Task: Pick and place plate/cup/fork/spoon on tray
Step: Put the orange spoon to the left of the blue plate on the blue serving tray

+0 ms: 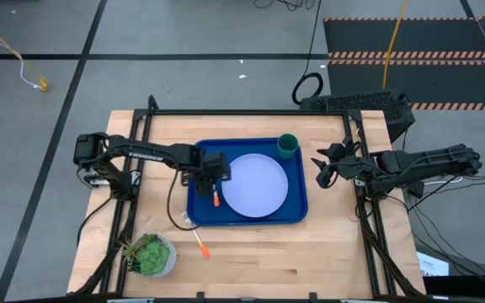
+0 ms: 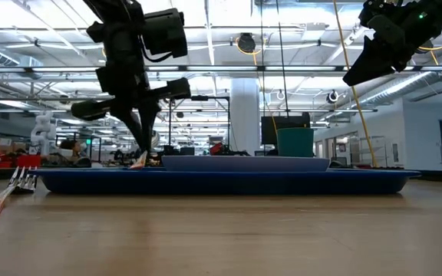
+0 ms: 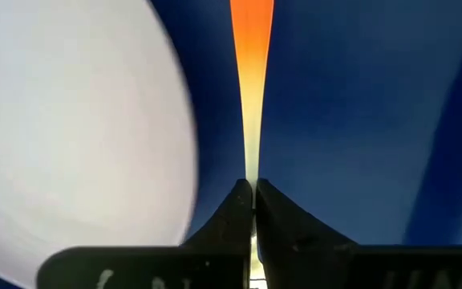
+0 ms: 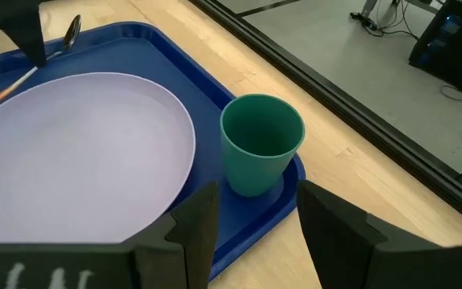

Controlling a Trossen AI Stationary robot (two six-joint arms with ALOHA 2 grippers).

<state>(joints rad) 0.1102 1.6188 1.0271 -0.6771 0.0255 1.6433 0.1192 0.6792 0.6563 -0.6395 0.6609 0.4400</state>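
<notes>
My left gripper is to let go of the spoon on the blue tray's bottom (image 1: 215,183) (image 3: 268,186), in the space between the pale plate and the tray's side rim.
The blue tray (image 1: 200,220) holds the pale plate (image 1: 255,185) in its middle and the green cup (image 1: 287,146) upright in its far right corner. My left gripper (image 1: 211,178) points down over the tray's left part, beside the plate, shut on the orange-handled spoon (image 4: 22,76). The spoon's bowl (image 4: 72,32) points to the far side and its orange handle (image 1: 215,199) to the near side. The fork (image 1: 202,246) lies on the table off the tray's near left corner. My right gripper (image 1: 322,167) hangs open above the table, right of the tray. My left gripper pinches the spoon's thin shank (image 3: 251,172), where the orange handle (image 3: 251,96) narrows toward the metal, between its two fingertips. The fingers come from above, pointing steeply down, and lie across the spoon. The spoon sits low and nearly level over the tray floor; whether it rests on it I cannot tell.
A small white pot with a green plant (image 1: 150,255) stands at the table's near left corner. A black metal frame (image 1: 251,112) runs round the table's far edge and sides. Bare wood lies along the near edge and right of the tray.
</notes>
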